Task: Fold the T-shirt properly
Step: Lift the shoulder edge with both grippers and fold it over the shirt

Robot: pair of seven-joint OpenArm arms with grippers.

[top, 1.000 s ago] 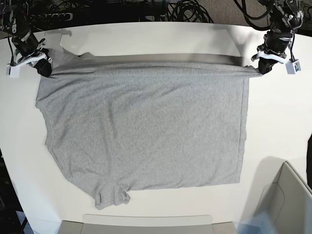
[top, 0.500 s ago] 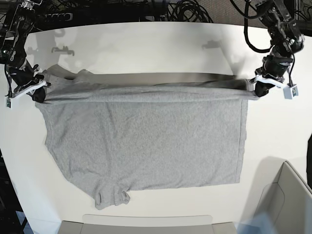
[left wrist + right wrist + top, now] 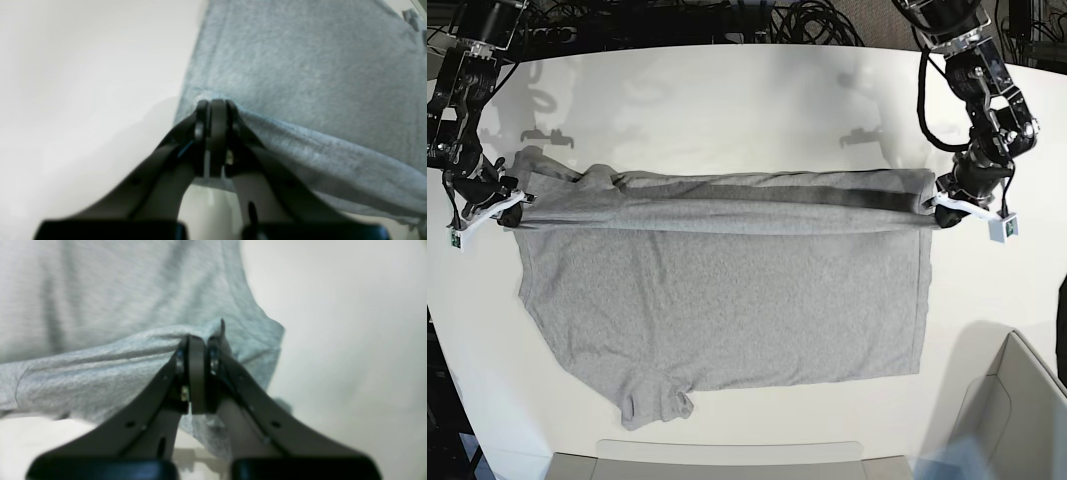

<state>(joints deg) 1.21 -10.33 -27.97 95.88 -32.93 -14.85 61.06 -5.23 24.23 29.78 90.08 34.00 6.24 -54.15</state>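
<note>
The robot's left gripper will release the T-shirt's lifted corner on the flat cloth just inside the shirt's box-side edge [image 3: 916, 264] [image 3: 218, 54].
The light grey T-shirt [image 3: 727, 300] lies spread on the white table, plain side up, with its far edge lifted and stretched into a taut band between both arms. My left gripper [image 3: 934, 213] is on the right of the base view, shut on the shirt's far right corner. The left wrist view shows that gripper [image 3: 215, 106] pinching grey cloth [image 3: 317, 73]. My right gripper [image 3: 512, 213] is on the left, shut on the far left corner near the sleeve. In the right wrist view its tips [image 3: 196, 341] clamp a fold of the shirt [image 3: 100, 306].
A grey box [image 3: 1002, 420] stands at the near right corner and a flat grey tray edge [image 3: 727, 455] runs along the near side. Black cables [image 3: 807, 20] lie behind the table's far edge. White table [image 3: 727, 100] lies bare beyond the shirt.
Both grippers have carried the shirt's far edge toward the near side, from the table's back to about a third of the way down the shirt, folding that edge over.
</note>
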